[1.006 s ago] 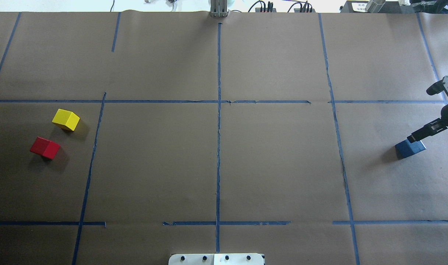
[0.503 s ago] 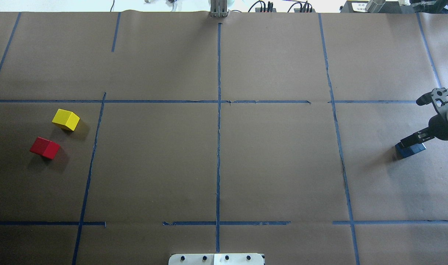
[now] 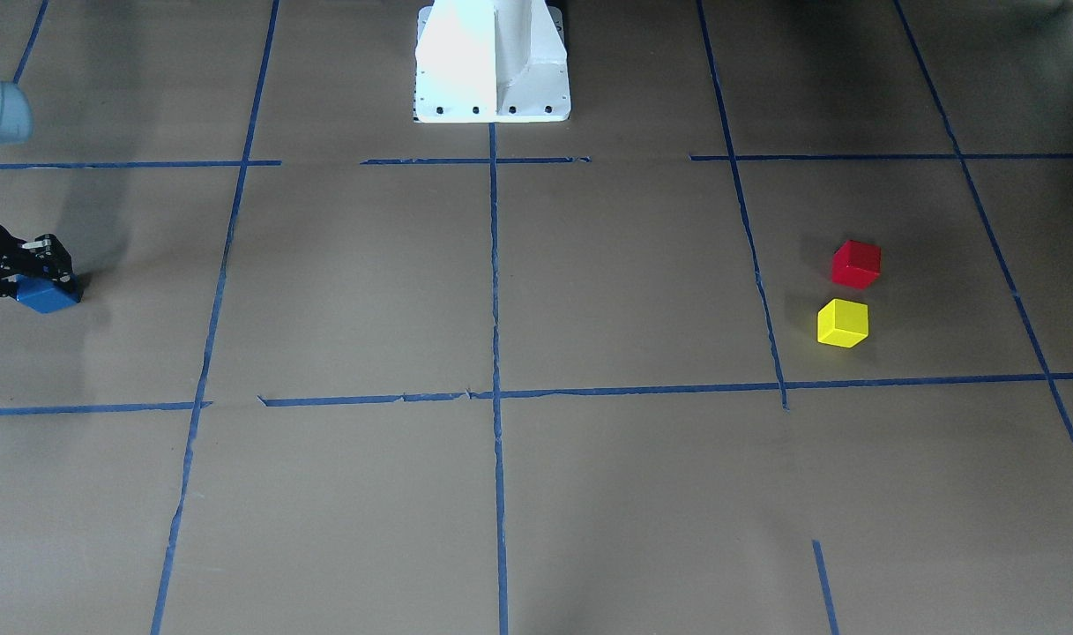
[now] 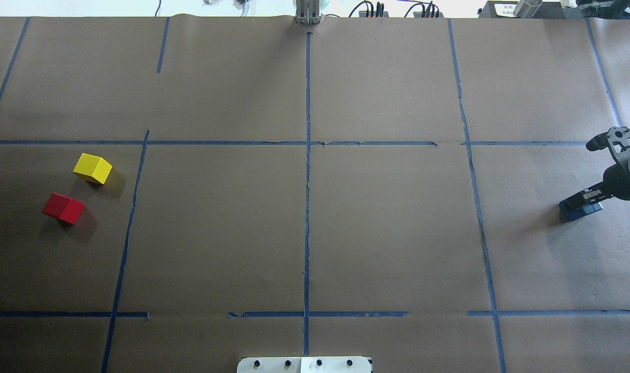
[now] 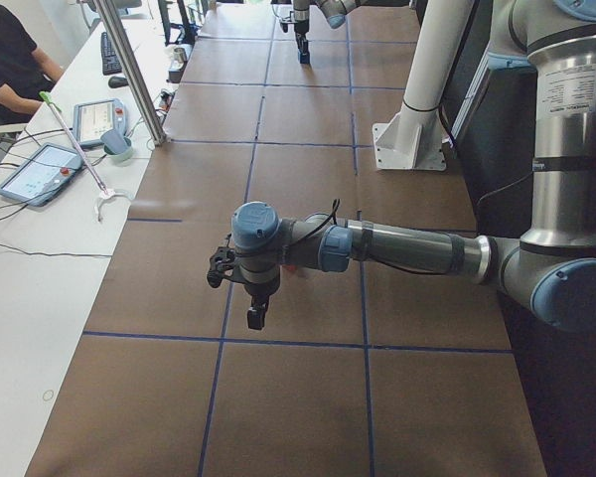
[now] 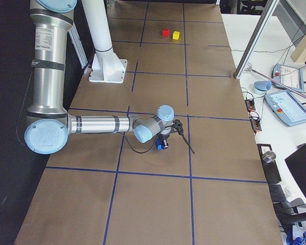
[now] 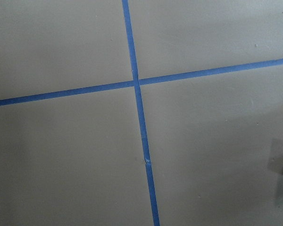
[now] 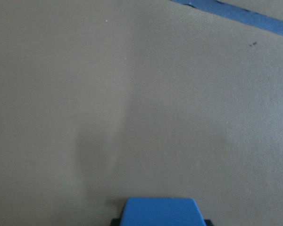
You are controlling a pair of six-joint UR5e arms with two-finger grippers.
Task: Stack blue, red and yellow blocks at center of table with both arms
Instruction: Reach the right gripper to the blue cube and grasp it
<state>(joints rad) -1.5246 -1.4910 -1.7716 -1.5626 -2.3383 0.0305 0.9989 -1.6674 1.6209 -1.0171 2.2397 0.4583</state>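
Note:
I will release the blue block with my right gripper on the middle blue tape line [image 3: 491, 265], about halfway between its crossings.
The blue block [image 4: 579, 212] lies on the table [image 4: 387, 228] at its far right. My right gripper [image 4: 579, 203] is down over this block, a finger against each side, shut on it. In the right wrist view the blue block [image 8: 160, 212] fills the bottom centre between dark finger edges. The red block [image 4: 62, 208] and the yellow block [image 4: 92, 168] sit side by side at the far left, apart from each other. My left gripper [image 5: 255, 318] hangs above the table pointing down, seen only in the exterior left view, so I cannot tell its state.
The white pedestal base [image 4: 304, 364] stands at the near middle edge. Cables and plugs [image 4: 397, 10] line the far edge. A white side bench [image 5: 50, 229] with tablets, a metal post and a seated person runs along the far side.
My right gripper came down from above the blue block onto it and closed around its sides. The block shifted slightly. The red and yellow blocks did not move.

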